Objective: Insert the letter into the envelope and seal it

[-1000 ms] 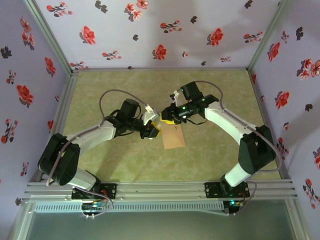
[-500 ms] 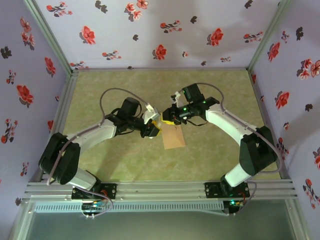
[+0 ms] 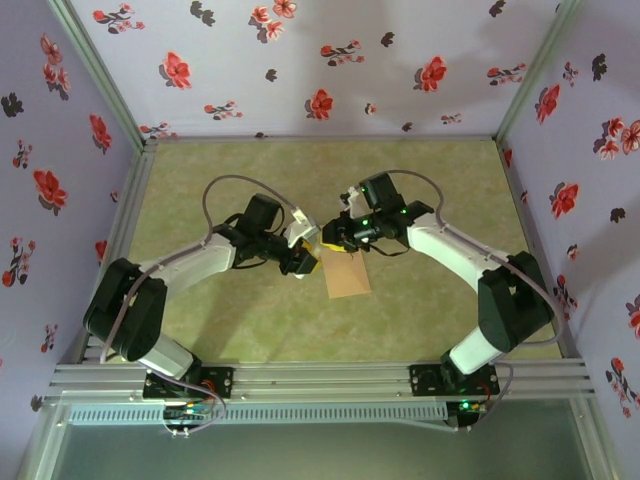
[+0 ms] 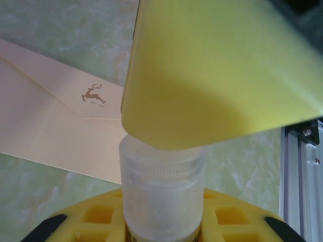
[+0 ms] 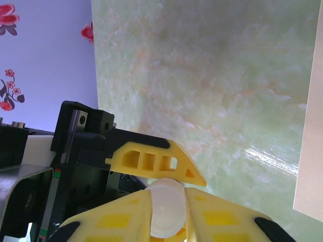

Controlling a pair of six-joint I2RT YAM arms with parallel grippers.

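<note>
Next, I release the glue stick, now just above the envelope's near end, with my left gripper on the green table (image 3: 279, 261) beside the envelope's long edge, toward my left arm.
The tan envelope (image 3: 347, 275) lies flat on the green table, its triangular flap down with a small deer mark (image 4: 93, 94) at the tip. The letter is hidden or out of view. Just above the envelope's far end, the two grippers meet on a small white glue stick (image 4: 164, 191). My left gripper (image 3: 308, 258) is shut on the stick's body (image 4: 164, 222). My right gripper (image 3: 333, 238) presses its fingertips on the end of the round white cap (image 5: 164, 206), and one yellow finger (image 4: 217, 75) of it looms over the stick in the left wrist view.
A floral-papered wall (image 3: 300, 60) encloses the table on three sides. An aluminium rail (image 4: 303, 171) runs along the table edge near the left gripper. The envelope's edge (image 5: 309, 151) shows at the right of the right wrist view.
My right gripper has edged down, closing in on the left gripper over the stick. The left arm and the envelope have stayed put.
</note>
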